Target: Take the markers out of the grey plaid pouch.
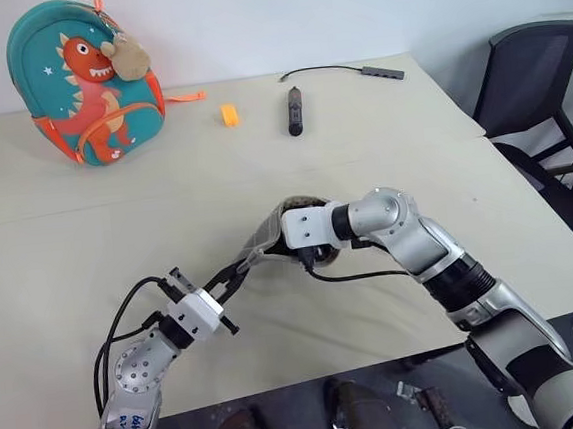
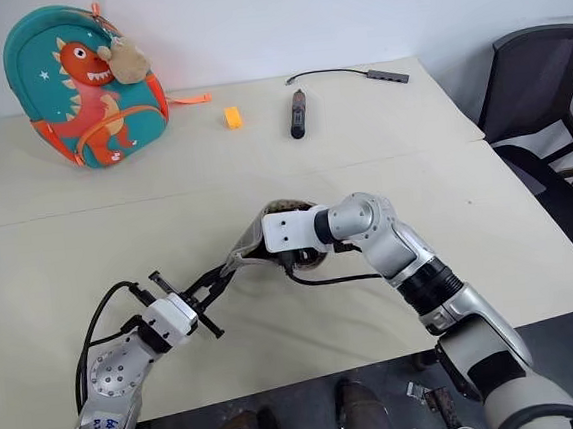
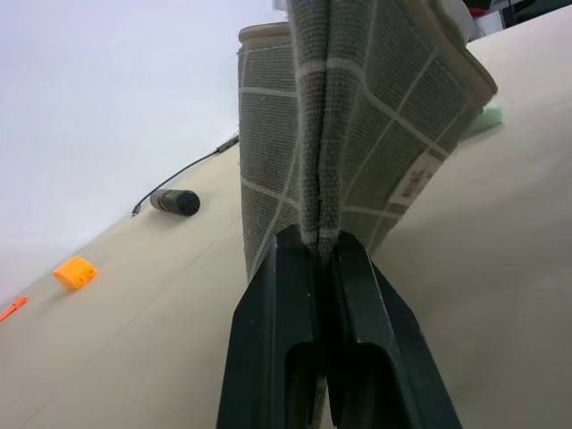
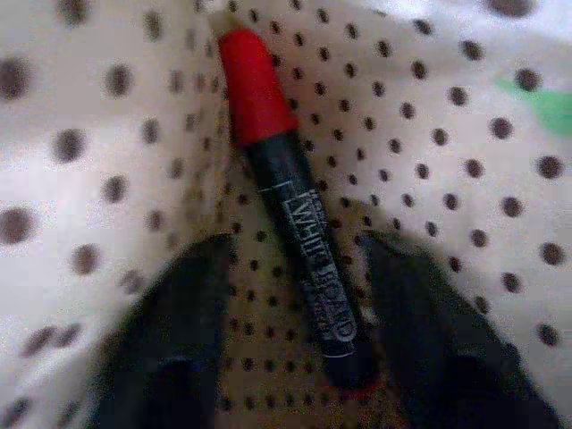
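Note:
Next, I ease back toward the opening of the pouch, as the red marker slants across my right gripper's open fingers, then reach in and pinch the black marker body's middle (image 4: 306, 243).
The grey plaid pouch (image 1: 262, 241) is held up off the table near its middle. My left gripper (image 1: 234, 276) is shut on the pouch's edge; in the left wrist view the fabric (image 3: 375, 134) is pinched between the fingertips. My right gripper (image 4: 299, 250) is inside the pouch, against the dotted lining. Its fingers stand open on either side of a red marker (image 4: 286, 197) with a black barrel, and a gap shows on both sides. A light-green patch (image 4: 545, 112) shows at the lining's edge; what it is I cannot tell.
At the table's far left stands a teal dinosaur backpack (image 1: 89, 81). An orange block (image 1: 229, 115), a thick black stick (image 1: 295, 110) and a cable with a hub (image 1: 359, 69) lie along the back. A black office chair (image 1: 537, 92) is at the right.

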Robot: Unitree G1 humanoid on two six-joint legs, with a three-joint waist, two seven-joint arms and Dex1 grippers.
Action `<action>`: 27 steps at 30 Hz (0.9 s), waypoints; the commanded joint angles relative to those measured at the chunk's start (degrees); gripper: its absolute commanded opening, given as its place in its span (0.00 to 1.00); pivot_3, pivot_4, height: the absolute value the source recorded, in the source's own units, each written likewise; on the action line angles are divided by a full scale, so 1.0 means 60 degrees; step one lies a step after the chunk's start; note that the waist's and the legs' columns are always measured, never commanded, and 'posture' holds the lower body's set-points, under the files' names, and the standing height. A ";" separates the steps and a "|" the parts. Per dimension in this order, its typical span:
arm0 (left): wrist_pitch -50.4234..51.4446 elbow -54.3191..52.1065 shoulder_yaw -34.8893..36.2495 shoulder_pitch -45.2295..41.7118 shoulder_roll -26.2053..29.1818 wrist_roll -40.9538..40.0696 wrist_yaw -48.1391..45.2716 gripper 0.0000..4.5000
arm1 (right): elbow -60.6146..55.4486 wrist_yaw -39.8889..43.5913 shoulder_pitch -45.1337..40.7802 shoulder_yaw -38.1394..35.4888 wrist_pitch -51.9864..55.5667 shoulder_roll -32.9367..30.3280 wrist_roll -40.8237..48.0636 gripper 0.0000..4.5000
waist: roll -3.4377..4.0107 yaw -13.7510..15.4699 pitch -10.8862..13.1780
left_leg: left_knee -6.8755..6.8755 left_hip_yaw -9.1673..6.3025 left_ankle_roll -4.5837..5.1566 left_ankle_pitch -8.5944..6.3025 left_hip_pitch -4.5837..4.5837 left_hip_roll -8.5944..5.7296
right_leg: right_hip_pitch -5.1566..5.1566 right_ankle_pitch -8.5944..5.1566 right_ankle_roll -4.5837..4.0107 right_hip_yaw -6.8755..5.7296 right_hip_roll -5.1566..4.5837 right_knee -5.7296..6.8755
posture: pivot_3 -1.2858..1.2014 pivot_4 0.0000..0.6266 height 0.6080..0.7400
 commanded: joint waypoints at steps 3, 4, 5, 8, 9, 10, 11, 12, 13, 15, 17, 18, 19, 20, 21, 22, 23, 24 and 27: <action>-0.0090 -0.0152 0.0089 0.0065 0.0042 -0.0087 0.0007 0.00 | 0.0147 -0.0468 -0.0052 -0.0102 -0.0149 0.0317 -0.0052 0.56 | 0.0000 -0.0001 0.0000 | 0.0000 0.0001 0.0000 0.0000 0.0000 0.0000 | 0.0000 0.0000 0.0000 0.0001 0.0000 0.0000 | 0.52 0.24 1.00; -0.0093 -0.0152 0.0089 0.0067 0.0043 -0.0087 0.0005 0.00 | 0.0248 -0.0550 -0.0049 -0.0082 -0.0188 0.0358 -0.0090 0.56 | 0.0000 -0.0001 0.0000 | -0.0001 0.0001 0.0000 0.0000 0.0000 0.0000 | 0.0000 0.0000 0.0000 0.0000 0.0000 -0.0001 | 0.52 0.24 1.00; -0.0097 -0.0160 0.0090 0.0072 0.0045 -0.0083 0.0005 0.00 | 0.0397 -0.0673 -0.0037 -0.0024 -0.0259 0.0374 -0.0200 0.56 | 0.0000 0.0000 0.0000 | -0.0001 0.0001 0.0000 0.0000 0.0000 0.0000 | 0.0000 0.0000 0.0000 0.0000 0.0000 -0.0001 | 0.52 0.24 1.00; -0.0093 -0.0182 0.0088 0.0083 0.0048 -0.0083 -0.0002 0.00 | 0.0689 -0.0888 0.0050 0.0009 -0.0323 0.0403 -0.0352 0.42 | 0.0000 -0.0002 0.0000 | -0.0001 0.0001 0.0000 0.0000 -0.0002 0.0001 | 0.0000 0.0000 0.0000 0.0001 -0.0003 -0.0005 | 0.52 0.24 1.00; -0.0092 -0.0189 0.0089 0.0086 0.0048 -0.0080 -0.0002 0.00 | 0.0712 -0.0897 0.0071 0.0017 -0.0363 0.0383 -0.0375 0.34 | 0.0000 -0.0005 0.0000 | -0.0002 0.0001 0.0000 0.0000 -0.0002 0.0002 | 0.0000 0.0000 0.0000 0.0001 -0.0003 -0.0005 | 0.52 0.24 1.00; -0.0093 -0.0199 0.0096 0.0098 0.0047 -0.0086 -0.0005 0.00 | 0.0640 -0.0820 0.0099 0.0010 -0.0341 0.0340 -0.0349 0.27 | 0.0000 -0.0007 0.0000 | -0.0003 0.0001 0.0000 0.0000 -0.0002 0.0003 | 0.0001 0.0000 0.0000 0.0001 -0.0003 -0.0006 | 0.52 0.24 1.00; -0.0087 -0.0212 0.0103 0.0112 0.0042 -0.0090 -0.0006 0.00 | 0.0535 -0.0726 0.0115 -0.0020 -0.0304 0.0314 -0.0287 0.19 | 0.0000 -0.0012 0.0000 | -0.0004 0.0001 0.0000 0.0000 -0.0002 0.0002 | 0.0000 0.0000 0.0000 0.0001 -0.0003 -0.0006 | 0.52 0.24 1.00; -0.0082 -0.0222 0.0105 0.0127 0.0039 -0.0094 -0.0009 0.00 | 0.0421 -0.0656 0.0113 -0.0081 -0.0218 0.0319 -0.0204 0.11 | 0.0000 -0.0017 0.0000 | -0.0004 0.0001 0.0000 0.0000 -0.0001 0.0003 | 0.0000 0.0000 0.0000 0.0001 -0.0001 -0.0006 | 0.52 0.24 1.00; -0.0079 -0.0231 0.0107 0.0141 0.0036 -0.0093 -0.0010 0.00 | 0.0290 -0.0581 0.0089 -0.0138 -0.0122 0.0311 -0.0140 0.04 | 0.0000 -0.0015 0.0000 | -0.0004 0.0001 0.0000 0.0000 -0.0001 0.0003 | 0.0001 0.0000 0.0001 0.0001 0.0002 -0.0005 | 0.52 0.24 1.00; -0.0074 -0.0257 0.0107 0.0177 0.0026 -0.0084 -0.0002 0.00 | -0.0109 -0.0410 -0.0072 -0.0324 0.0169 0.0306 0.0054 0.01 | 0.0002 -0.0002 0.0001 | -0.0004 -0.0001 -0.0001 0.0000 -0.0001 0.0003 | 0.0000 0.0000 0.0000 -0.0001 0.0004 -0.0004 | 0.52 0.24 1.00; -0.0082 -0.0278 0.0105 0.0201 0.0023 -0.0072 0.0002 0.00 | -0.0569 -0.0151 -0.0182 -0.0499 0.0583 0.0257 0.0302 0.01 | 0.0002 -0.0001 0.0001 | -0.0004 -0.0001 -0.0001 0.0000 -0.0002 0.0006 | -0.0001 0.0000 0.0000 0.0001 0.0003 -0.0004 | 0.52 0.24 1.00; -0.0082 -0.0277 0.0105 0.0204 0.0021 -0.0073 0.0003 0.00 | -0.0701 -0.0073 -0.0197 -0.0521 0.0694 0.0213 0.0338 0.01 | 0.0002 0.0000 0.0001 | -0.0004 -0.0001 0.0000 0.0000 -0.0003 0.0008 | -0.0002 0.0000 0.0000 0.0000 0.0002 -0.0005 | 0.52 0.24 1.00; -0.0106 -0.0243 0.0097 0.0201 0.0007 -0.0067 0.0008 0.00 | -0.0854 0.0003 -0.0185 -0.0554 0.0834 0.0187 0.0430 0.01 | 0.0002 0.0000 0.0001 | -0.0004 -0.0001 0.0000 0.0000 -0.0003 0.0010 | -0.0001 0.0000 0.0000 0.0001 0.0000 -0.0006 | 0.52 0.24 1.00; -0.0124 -0.0217 0.0091 0.0199 -0.0003 -0.0064 0.0011 0.00 | -0.0955 0.0041 -0.0171 -0.0566 0.0928 0.0168 0.0488 0.01 | 0.0002 0.0003 0.0001 | -0.0004 -0.0001 0.0000 0.0000 -0.0003 0.0010 | -0.0001 0.0000 0.0000 0.0001 -0.0003 -0.0006 | 0.52 0.24 1.00; -0.0129 -0.0209 0.0079 0.0184 -0.0010 -0.0054 0.0014 0.00 | -0.1053 0.0144 -0.0127 -0.0521 0.0919 0.0064 0.0499 0.01 | 0.0001 0.0005 0.0001 | -0.0004 -0.0001 0.0000 -0.0001 -0.0003 0.0010 | -0.0001 0.0000 0.0000 0.0000 -0.0003 -0.0008 | 0.52 0.24 1.00; -0.0132 -0.0208 0.0073 0.0173 -0.0015 -0.0046 0.0015 0.00 | -0.1120 0.0213 -0.0095 -0.0481 0.0911 -0.0013 0.0505 0.01 | 0.0001 0.0007 0.0001 | -0.0004 -0.0001 0.0001 -0.0001 -0.0004 0.0010 | -0.0001 0.0000 -0.0001 0.0000 -0.0004 -0.0009 | 0.52 0.24 1.00; -0.0128 -0.0213 0.0073 0.0167 -0.0019 -0.0042 0.0019 0.00 | -0.1154 0.0214 -0.0071 -0.0465 0.0927 -0.0053 0.0501 0.01 | 0.0001 0.0008 0.0001 | -0.0005 -0.0001 0.0001 -0.0001 -0.0004 0.0009 | -0.0001 -0.0001 -0.0001 -0.0001 -0.0005 -0.0011 | 0.52 0.24 1.00; -0.0133 -0.0208 0.0070 0.0164 -0.0019 -0.0044 0.0013 0.00 | -0.1184 0.0224 -0.0040 -0.0454 0.0928 -0.0134 0.0477 0.01 | 0.0001 0.0009 0.0001 | -0.0006 -0.0002 0.0001 -0.0001 -0.0004 0.0009 | 0.0000 -0.0001 -0.0001 -0.0001 -0.0005 -0.0014 | 0.52 0.24 1.00; -0.0150 -0.0213 0.0072 0.0187 -0.0013 -0.0055 0.0005 0.00 | -0.1281 0.0229 -0.0013 -0.0502 0.1024 -0.0231 0.0533 0.01 | 0.0001 0.0009 0.0001 | -0.0006 -0.0002 0.0001 -0.0001 -0.0005 0.0007 | 0.0000 -0.0001 -0.0002 -0.0001 -0.0005 -0.0016 | 0.52 0.24 1.00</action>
